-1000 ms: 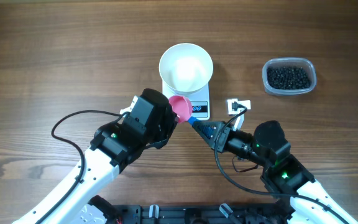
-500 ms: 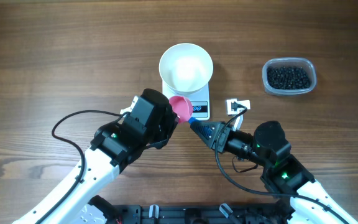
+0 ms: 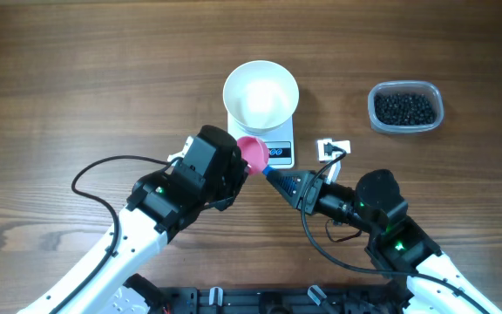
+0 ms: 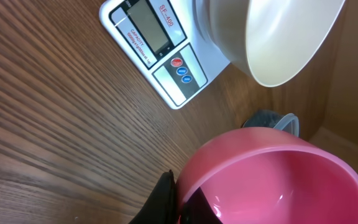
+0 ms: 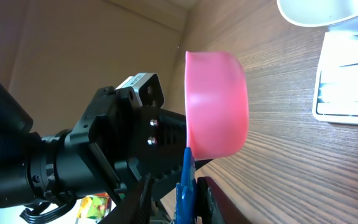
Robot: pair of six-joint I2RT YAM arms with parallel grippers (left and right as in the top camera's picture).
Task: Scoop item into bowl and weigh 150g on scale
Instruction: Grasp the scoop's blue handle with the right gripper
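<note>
The robot's left gripper holds the pink scoop by its cup's rim, so next the right gripper closes on the blue handle [image 3: 269, 171] and carries the scoop to the clear tub.
The white bowl [image 3: 261, 94] stands empty on the white scale [image 3: 279, 153], whose display and buttons face me [image 4: 166, 56]. The item, a heap of small black beads [image 3: 403, 107], lies in a clear tub at the right. A pink scoop [image 3: 253, 153] hangs just in front of the scale. My left gripper [image 3: 236, 166] is shut on the rim of its cup [image 4: 278, 180]. The scoop's blue handle [image 5: 185, 180] runs back between the jaws of my right gripper [image 3: 288, 181], which stand open; the handle rests against one finger, with a gap to the other.
The clear tub [image 3: 406, 89] sits at the far right, apart from both arms. A small white square piece [image 3: 334, 148] with a cable, part of my right arm, shows right of the scale. Both arms meet close together in front of the scale.
The right gripper's jaws have moved a little further over the blue handle. The left gripper still holds the pink scoop, which has barely moved.
</note>
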